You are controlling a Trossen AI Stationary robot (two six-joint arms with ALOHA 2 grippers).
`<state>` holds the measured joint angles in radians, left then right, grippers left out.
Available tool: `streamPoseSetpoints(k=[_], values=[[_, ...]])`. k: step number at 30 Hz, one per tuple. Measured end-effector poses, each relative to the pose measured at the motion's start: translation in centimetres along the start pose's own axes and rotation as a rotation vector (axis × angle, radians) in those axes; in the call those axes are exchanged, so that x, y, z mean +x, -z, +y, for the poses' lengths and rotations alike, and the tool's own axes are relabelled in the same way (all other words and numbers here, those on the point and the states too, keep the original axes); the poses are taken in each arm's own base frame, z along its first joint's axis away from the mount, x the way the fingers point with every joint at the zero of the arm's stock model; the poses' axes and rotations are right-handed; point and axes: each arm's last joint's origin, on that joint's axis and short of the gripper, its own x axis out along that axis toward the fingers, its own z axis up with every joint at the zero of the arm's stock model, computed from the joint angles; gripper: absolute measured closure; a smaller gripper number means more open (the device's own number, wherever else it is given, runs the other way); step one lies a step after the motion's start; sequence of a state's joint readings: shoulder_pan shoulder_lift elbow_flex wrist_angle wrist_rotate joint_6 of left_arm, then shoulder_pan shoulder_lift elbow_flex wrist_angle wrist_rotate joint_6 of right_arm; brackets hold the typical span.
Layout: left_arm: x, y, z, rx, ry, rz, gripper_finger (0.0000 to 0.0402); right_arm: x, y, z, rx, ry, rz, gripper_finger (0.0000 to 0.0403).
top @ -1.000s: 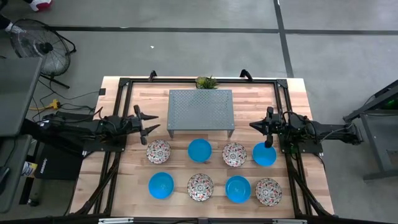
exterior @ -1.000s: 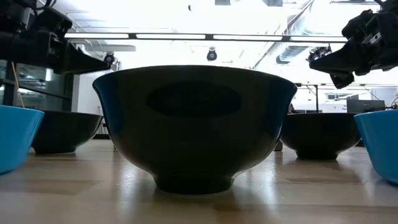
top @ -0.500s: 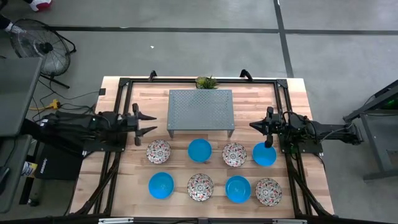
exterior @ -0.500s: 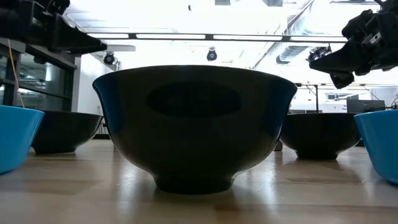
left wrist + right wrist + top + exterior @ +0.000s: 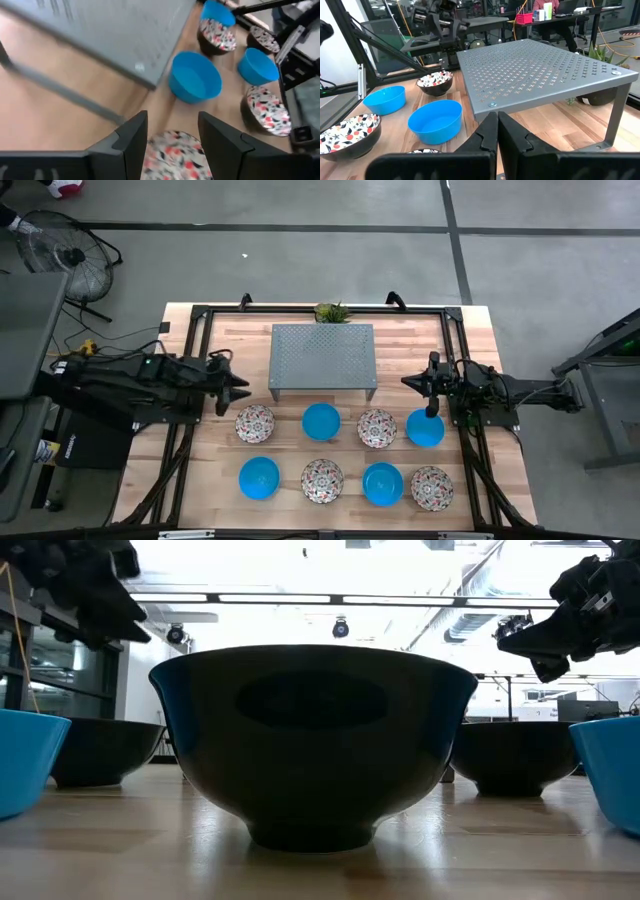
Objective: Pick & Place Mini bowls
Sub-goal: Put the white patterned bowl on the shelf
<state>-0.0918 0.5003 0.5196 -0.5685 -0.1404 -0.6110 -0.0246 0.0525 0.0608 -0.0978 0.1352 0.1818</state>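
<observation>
Next, my left gripper closes on the nearest floral bowl's rim (image 5: 240, 415). It will grip on the side that faces away from the blue bowl next to it.
Several mini bowls stand on their bases in two rows on the wooden table (image 5: 200, 470), blue ones alternating with red-and-dark floral ones. My left gripper (image 5: 238, 392) hangs open above the table, left of the grey stand (image 5: 322, 358). It tips down toward the back-left floral bowl (image 5: 254, 423), which shows below its fingers in the left wrist view (image 5: 172, 155) and which it does not touch. My right gripper (image 5: 408, 383) is shut and level at the stand's right end, above the back-right blue bowl (image 5: 425, 428).
The grey perforated stand (image 5: 545, 70) on thin legs sits behind the bowl rows, with a small plant (image 5: 332, 312) at the far edge. A black frame (image 5: 200, 315) runs round the table. One dark bowl (image 5: 312, 740) fills the low view.
My left gripper has risen and drawn back a little toward the table's left edge. It has rolled about its own line and tipped its fingers down toward the back-left floral bowl, staying open. The bowls have not moved.
</observation>
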Motion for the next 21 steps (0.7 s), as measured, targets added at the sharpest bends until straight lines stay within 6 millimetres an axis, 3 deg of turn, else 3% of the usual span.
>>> streamPoseSetpoints(k=[6, 21], values=[[2.0, 0.5, -0.2, -0.162, -0.038, 0.139, 0.0229, 0.0, 0.0, 0.0, 0.0, 0.0, 0.001, 0.0402], [6.1, 2.4, -0.2, -0.192, -0.107, 0.473, 0.0229, 0.0, 0.0, 0.0, 0.0, 0.0, 0.002, 0.0402]])
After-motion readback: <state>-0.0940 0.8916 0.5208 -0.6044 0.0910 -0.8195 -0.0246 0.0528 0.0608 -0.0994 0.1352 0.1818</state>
